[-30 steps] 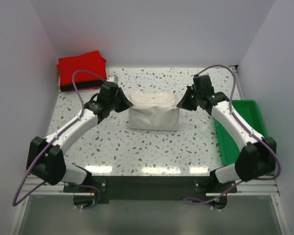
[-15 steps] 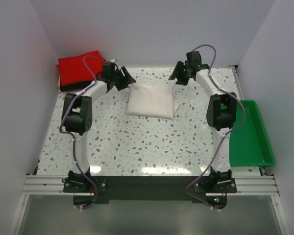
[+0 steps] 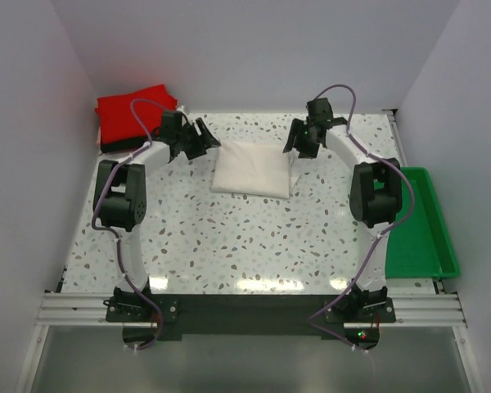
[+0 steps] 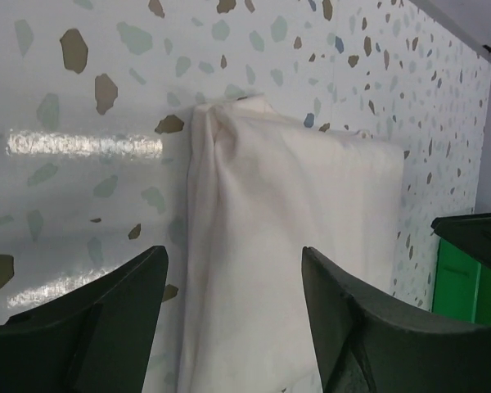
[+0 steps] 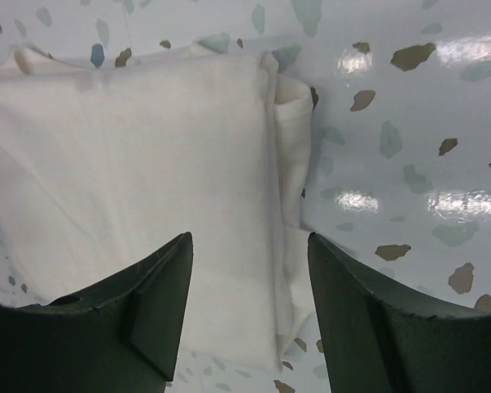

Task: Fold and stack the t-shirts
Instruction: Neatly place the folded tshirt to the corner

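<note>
My left gripper needs to grip the cream-white t-shirt at the middle of the side edge (image 3: pixel 219 165) (image 4: pixel 204 246), the edge closest to the red t-shirt.
The cream-white t-shirt (image 3: pixel 252 169) lies folded in a flat rectangle on the speckled table, its print hidden. My left gripper (image 3: pixel 203 141) hovers open just off its far left corner. In the left wrist view the cloth (image 4: pixel 295 229) shows between and below the spread fingers of that gripper (image 4: pixel 233 254), untouched. My right gripper (image 3: pixel 299 146) hangs open by the far right corner; in its wrist view the shirt's layered edge (image 5: pixel 286 164) runs under this gripper (image 5: pixel 249 237). A folded red t-shirt (image 3: pixel 135 115) rests on a black one (image 3: pixel 114 148) at the back left.
A green plastic tray (image 3: pixel 421 221) sits along the table's right edge, also visible as the tray corner (image 4: pixel 466 282) in the left wrist view. White walls enclose the table on the left, back and right. Both arms stretch out toward the far side.
A second ago both grippers were shut on the shirt's edge, carrying it over. They let go, the shirt dropped flat into a fold, and both now stand open above its far corners.
</note>
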Controlling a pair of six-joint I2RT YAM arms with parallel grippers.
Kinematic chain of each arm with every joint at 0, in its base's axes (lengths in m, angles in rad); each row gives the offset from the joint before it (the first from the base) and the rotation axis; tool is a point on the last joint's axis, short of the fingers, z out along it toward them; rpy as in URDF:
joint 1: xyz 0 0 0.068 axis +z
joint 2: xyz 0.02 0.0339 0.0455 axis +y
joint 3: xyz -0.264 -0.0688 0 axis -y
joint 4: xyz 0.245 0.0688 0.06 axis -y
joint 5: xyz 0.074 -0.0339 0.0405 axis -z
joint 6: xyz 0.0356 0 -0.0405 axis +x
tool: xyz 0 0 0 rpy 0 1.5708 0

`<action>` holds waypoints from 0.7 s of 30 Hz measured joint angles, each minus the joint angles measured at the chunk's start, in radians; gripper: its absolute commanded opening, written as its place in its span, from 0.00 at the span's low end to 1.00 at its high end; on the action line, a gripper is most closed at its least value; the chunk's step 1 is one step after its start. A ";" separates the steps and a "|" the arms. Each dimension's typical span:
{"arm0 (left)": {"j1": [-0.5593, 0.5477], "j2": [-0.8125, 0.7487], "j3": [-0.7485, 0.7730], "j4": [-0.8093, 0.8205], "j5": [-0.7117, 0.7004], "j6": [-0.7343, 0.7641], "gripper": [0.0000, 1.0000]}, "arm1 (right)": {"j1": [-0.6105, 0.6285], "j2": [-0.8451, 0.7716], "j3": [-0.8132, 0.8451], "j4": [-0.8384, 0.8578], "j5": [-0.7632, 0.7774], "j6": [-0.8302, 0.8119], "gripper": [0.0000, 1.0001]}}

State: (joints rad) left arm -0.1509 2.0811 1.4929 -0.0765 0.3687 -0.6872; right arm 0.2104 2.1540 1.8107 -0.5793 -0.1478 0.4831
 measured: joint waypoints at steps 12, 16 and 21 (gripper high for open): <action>-0.007 0.000 -0.080 -0.030 0.028 0.054 0.73 | 0.084 0.013 -0.059 -0.010 0.108 -0.055 0.60; -0.019 0.008 -0.079 -0.033 0.040 0.066 0.73 | 0.077 0.048 -0.059 -0.019 0.142 -0.060 0.60; -0.040 0.044 -0.058 -0.052 0.049 0.084 0.72 | 0.075 0.068 -0.055 -0.026 0.159 -0.064 0.60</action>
State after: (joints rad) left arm -0.1909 2.1250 1.4353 -0.1284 0.4179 -0.6029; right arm 0.2852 2.2223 1.7557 -0.6052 0.0109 0.4191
